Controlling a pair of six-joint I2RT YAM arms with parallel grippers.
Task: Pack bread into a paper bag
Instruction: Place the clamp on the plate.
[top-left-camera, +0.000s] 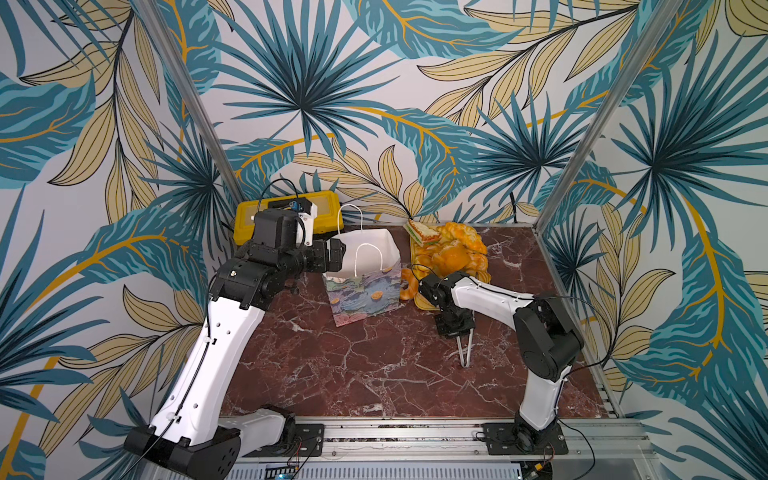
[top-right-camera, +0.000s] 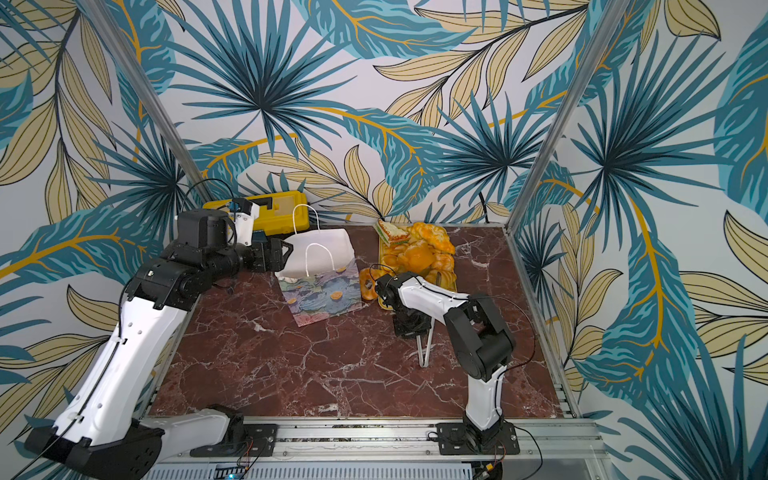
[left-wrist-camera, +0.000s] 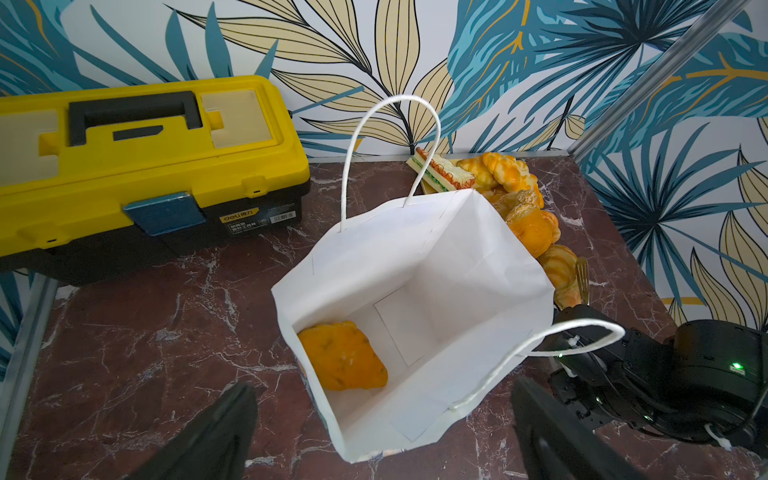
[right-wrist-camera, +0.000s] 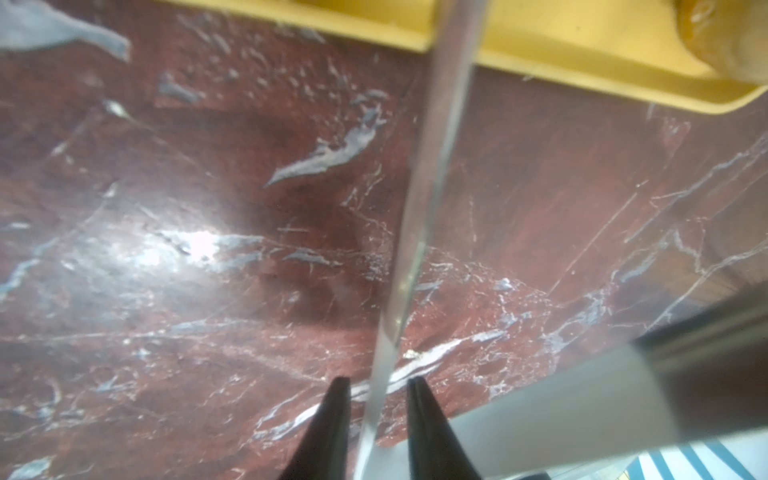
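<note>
The metal tongs' other arm sits outside my right gripper's fingers; next I open wide, then close around both arms (top-left-camera: 464, 350) before picking up bread.
The paper bag (top-left-camera: 365, 266) (top-right-camera: 320, 266) stands upright and open on the marble table, with blue flowers on its front. Inside it, one orange piece of bread (left-wrist-camera: 343, 357) lies in a bottom corner of the white lining (left-wrist-camera: 415, 270). More bread (top-left-camera: 453, 249) (top-right-camera: 419, 253) is piled on a yellow tray. A ring doughnut (top-left-camera: 409, 284) leans between bag and tray. My left gripper (top-left-camera: 332, 255) (left-wrist-camera: 384, 388) is open beside the bag's rim. My right gripper (top-left-camera: 457, 332) (right-wrist-camera: 376, 382) points down at the table. Its jaws stand slightly apart around one arm of the metal tongs (top-left-camera: 466, 353) (right-wrist-camera: 428, 199), with a gap on each side.
A yellow-and-black toolbox (top-left-camera: 286, 216) (left-wrist-camera: 145, 158) sits at the back left behind the bag. The yellow tray (right-wrist-camera: 582, 62) (top-left-camera: 424, 305) lies just beyond the right gripper. A layered sandwich (top-left-camera: 422, 232) rests at the tray's far end. Patterned walls and metal posts enclose the table.
</note>
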